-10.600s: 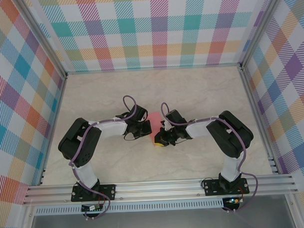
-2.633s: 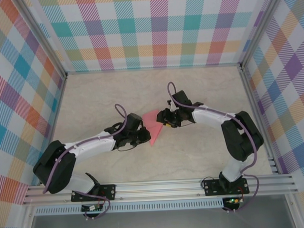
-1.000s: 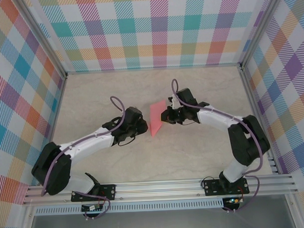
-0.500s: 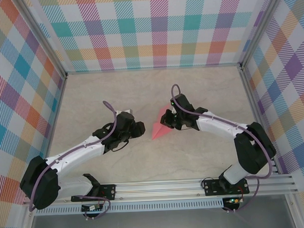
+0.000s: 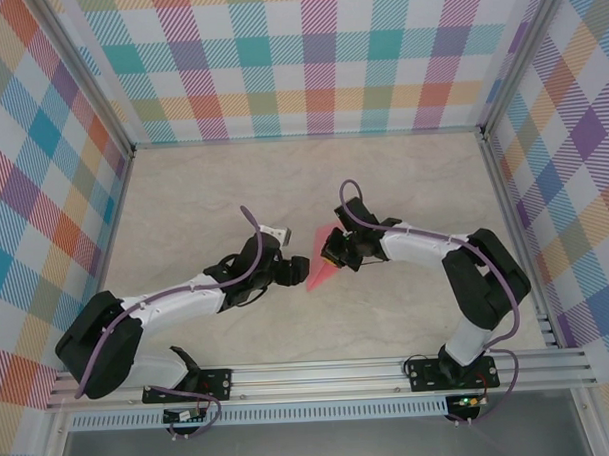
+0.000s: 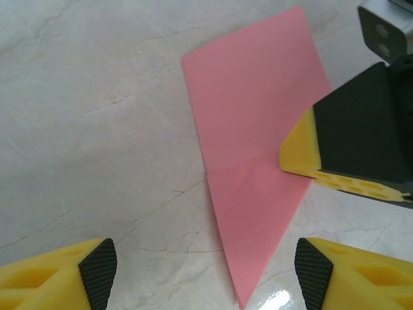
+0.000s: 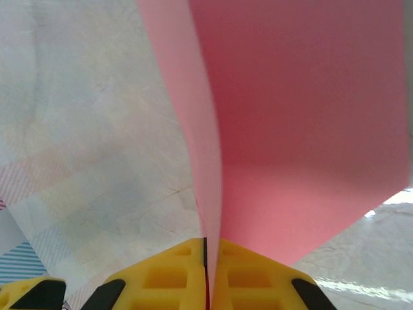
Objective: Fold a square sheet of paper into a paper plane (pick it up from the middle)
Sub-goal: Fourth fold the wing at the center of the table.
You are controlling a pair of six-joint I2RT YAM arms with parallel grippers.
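Next, I pinch the paper's tip [image 6: 242, 292] with my left gripper before my right gripper opens, because only my right gripper pinches the paper's upright fold and the paper's pointed tip lies free.
The square sheet of paper [image 5: 323, 272] is pink and folded into a narrow pointed shape with a crease across it. My right gripper [image 5: 332, 254] is shut on its wide edge, and its yellow fingers [image 7: 193, 271] pinch the pink layers [image 7: 303, 129]. In the left wrist view the paper [image 6: 258, 129] spreads over the marble and the right gripper's yellow finger [image 6: 310, 161] clamps its right edge. My left gripper [image 6: 206, 271] is open, its pads [image 6: 98, 266] standing either side of the paper's tip without touching it. From above, the left gripper [image 5: 294, 270] sits just left of that tip.
The pale marble tabletop [image 5: 234, 200] is bounded by checked walls [image 5: 309, 58] at the back and both sides. An aluminium rail [image 5: 320, 373] carrying the arm bases runs along the near edge. Both arms reach in toward the middle of the table.
My left gripper has opened and let go of the paper, then come in beside its tip. My right gripper has carried the paper toward the near edge, its point now aimed near-left.
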